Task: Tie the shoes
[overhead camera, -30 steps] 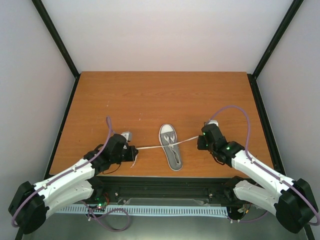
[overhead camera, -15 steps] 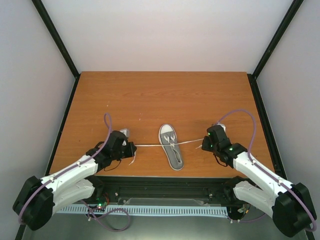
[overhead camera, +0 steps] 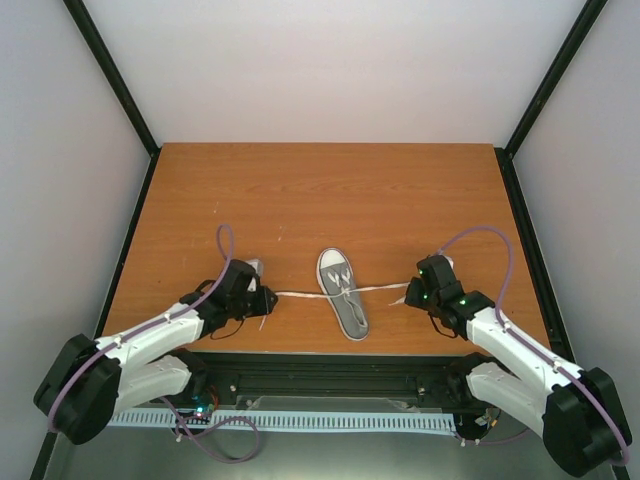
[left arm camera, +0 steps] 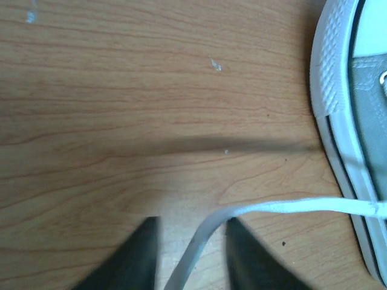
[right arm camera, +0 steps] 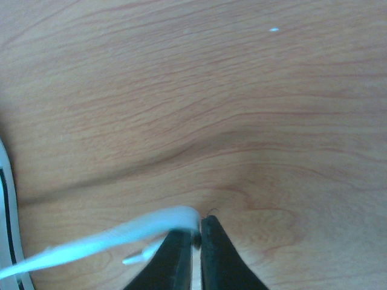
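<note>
The open left gripper, at the lace's far end, should come in and grab the lace point(overhead camera: 341, 293) near the shoe's knot.
The small grey shoe point(overhead camera: 345, 303) with a white toe cap lies near the table's front edge, toe pointing away from the arms. Its white sole rim point(left arm camera: 332, 72) fills the right side of the left wrist view. One white lace point(overhead camera: 296, 294) runs left from the eyelets to my left gripper point(overhead camera: 266, 298). That gripper point(left arm camera: 190, 228) is open, and the lace point(left arm camera: 290, 207) passes loosely between its fingers. The other lace point(overhead camera: 385, 288) runs right to my right gripper point(overhead camera: 410, 293). My right gripper point(right arm camera: 199, 226) is shut on the bent end of this lace point(right arm camera: 121, 232).
The wooden table point(overhead camera: 330, 200) sits inside a black frame with white walls behind and at both sides. Both arms lie low along the front edge, one on each side of the shoe.
My left gripper has parted its jaws, and the lace now lies loose between them. The right gripper has shifted slightly rightward and nearer, still pinching its lace.
</note>
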### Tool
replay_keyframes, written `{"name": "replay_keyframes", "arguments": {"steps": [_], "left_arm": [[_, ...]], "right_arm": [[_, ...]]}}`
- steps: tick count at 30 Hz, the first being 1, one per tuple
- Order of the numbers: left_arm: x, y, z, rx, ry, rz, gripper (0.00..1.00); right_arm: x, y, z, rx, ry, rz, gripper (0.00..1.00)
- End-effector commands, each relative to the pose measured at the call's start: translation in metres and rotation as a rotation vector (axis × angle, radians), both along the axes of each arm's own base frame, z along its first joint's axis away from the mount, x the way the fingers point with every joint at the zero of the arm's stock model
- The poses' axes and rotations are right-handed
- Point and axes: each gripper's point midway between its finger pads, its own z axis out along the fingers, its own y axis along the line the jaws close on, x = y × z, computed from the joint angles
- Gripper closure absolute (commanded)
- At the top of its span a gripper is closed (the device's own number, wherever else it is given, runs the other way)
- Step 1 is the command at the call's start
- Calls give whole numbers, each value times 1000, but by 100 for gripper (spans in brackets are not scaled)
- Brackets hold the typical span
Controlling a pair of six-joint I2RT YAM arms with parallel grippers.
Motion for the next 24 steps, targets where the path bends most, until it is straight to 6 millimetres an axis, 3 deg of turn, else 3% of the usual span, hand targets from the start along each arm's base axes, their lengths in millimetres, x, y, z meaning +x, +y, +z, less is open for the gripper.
{"name": "replay_keyframes", "arguments": {"steps": [1, 2, 3, 5, 8, 10, 12, 16, 19, 24], "left_arm": [[10, 10, 15, 102, -44, -28, 35], [11, 14, 17, 126, -45, -24, 24], [12, 16, 19, 140, -50, -22, 18], [14, 12, 29, 121, -72, -27, 11], [19, -4, 51, 18, -126, -51, 10], [23, -20, 66, -67, -159, -85, 9], [28, -37, 76, -141, -182, -124, 10], [37, -63, 79, -224, -168, -191, 12], [44, -77, 77, -260, -166, -228, 13], [54, -82, 61, -209, -163, -251, 13]], "right_arm": [[1, -12, 8, -9, -25, -64, 81], [1, -12, 10, -4, -29, -63, 72], [1, -11, 12, 0, -34, -63, 56], [0, -13, 16, 2, -45, -68, 39], [1, -9, 25, 22, -73, -42, 26], [3, 5, 36, 71, -115, 35, 21], [2, 37, 51, 181, -167, 199, 14], [-12, 90, 69, 319, -186, 468, 14], [-27, 120, 66, 330, -134, 602, 14], [-41, 146, 49, 295, -73, 690, 20]]}}
